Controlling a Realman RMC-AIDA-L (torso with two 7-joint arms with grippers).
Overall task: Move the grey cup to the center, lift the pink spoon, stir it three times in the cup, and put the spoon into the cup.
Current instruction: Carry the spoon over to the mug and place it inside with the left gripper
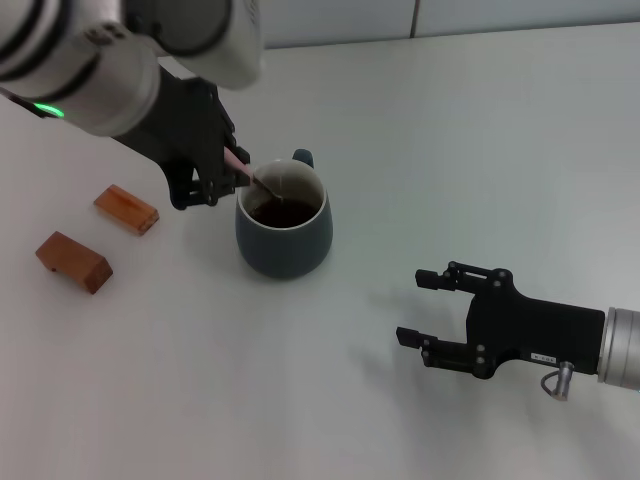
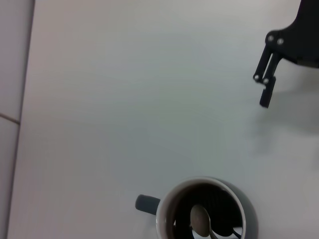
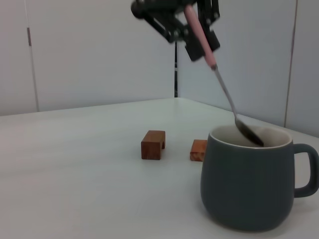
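Next, my left gripper releases the pink spoon against the grey cup's rim (image 1: 245,198) that faces the brown wooden blocks.
The grey cup (image 1: 284,226) stands near the table's middle with dark liquid inside and its handle at the back; it also shows in the left wrist view (image 2: 207,211) and the right wrist view (image 3: 249,186). My left gripper (image 1: 222,170) is shut on the pink spoon (image 1: 245,170) by its pink handle, just left of the cup's rim. The spoon (image 3: 214,74) slants down, its metal bowl (image 2: 200,220) in the cup's mouth, still above the liquid. My right gripper (image 1: 425,310) is open and empty, low over the table to the right front of the cup.
Two brown wooden blocks (image 1: 127,209) (image 1: 73,262) lie on the table left of the cup, behind it in the right wrist view (image 3: 153,145). A wall runs along the table's back edge.
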